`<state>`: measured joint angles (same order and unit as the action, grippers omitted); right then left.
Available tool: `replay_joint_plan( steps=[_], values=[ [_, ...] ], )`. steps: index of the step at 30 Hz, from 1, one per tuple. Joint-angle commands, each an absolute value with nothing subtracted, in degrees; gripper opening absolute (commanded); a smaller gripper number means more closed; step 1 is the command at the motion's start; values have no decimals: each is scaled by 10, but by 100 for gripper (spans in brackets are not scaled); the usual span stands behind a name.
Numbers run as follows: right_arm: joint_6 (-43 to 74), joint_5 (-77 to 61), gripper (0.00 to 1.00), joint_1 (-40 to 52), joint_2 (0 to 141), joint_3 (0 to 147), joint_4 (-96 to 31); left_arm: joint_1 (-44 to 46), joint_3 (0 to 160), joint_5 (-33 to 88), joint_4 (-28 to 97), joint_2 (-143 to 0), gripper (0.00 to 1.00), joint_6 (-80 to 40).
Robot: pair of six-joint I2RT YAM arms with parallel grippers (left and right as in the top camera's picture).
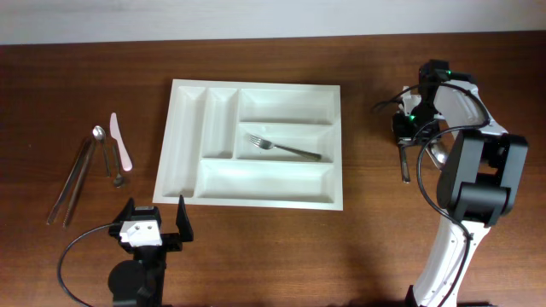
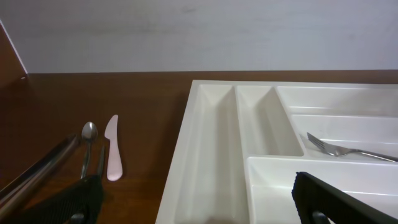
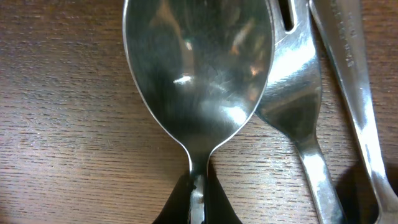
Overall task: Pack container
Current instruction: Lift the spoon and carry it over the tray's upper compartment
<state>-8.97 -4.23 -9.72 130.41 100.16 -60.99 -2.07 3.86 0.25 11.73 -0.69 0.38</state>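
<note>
I should release the large steel spoon from my right gripper in the white tray's empty compartment (image 1: pixel 283 118) behind the steel fork.
The container (image 1: pixel 185 145) is a white five-compartment cutlery tray in mid table; it also fills the right of the left wrist view (image 2: pixel 211 149). A steel fork (image 1: pixel 286 149) lies in its middle long compartment, also seen from the left wrist (image 2: pixel 348 149). My left gripper (image 1: pixel 155 217) is open and empty at the tray's front left corner (image 2: pixel 199 208). My right gripper (image 1: pixel 403 128) is far right of the tray, low on the table. In the right wrist view it (image 3: pixel 198 199) is shut on the neck of a large steel spoon (image 3: pixel 199 62).
Beside the gripped spoon lie a second fork (image 3: pixel 292 81) and another steel handle (image 3: pixel 354 81). Left of the tray lie a pink knife (image 1: pixel 119 141), a small spoon (image 1: pixel 98 134), another small utensil (image 1: pixel 116 166) and steel tongs (image 1: pixel 72 179).
</note>
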Motion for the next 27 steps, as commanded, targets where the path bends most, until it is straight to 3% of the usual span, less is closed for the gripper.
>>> replay_joint_plan(
  steps=[1,8,20,27],
  values=[
    [-85,-61,4,-93,1329,977,-604,-24,35,7,116,-3,99,9],
    [-83,-86,4,-93,1328,1017,-625,-24,35,7,116,-3,99,9],
    [-89,-89,4,-68,1327,1215,-708,-24,35,7,116,-3,99,9],
    [-185,-128,4,-15,1327,1324,-730,-24,35,7,116,-3,99,9]
  ],
)
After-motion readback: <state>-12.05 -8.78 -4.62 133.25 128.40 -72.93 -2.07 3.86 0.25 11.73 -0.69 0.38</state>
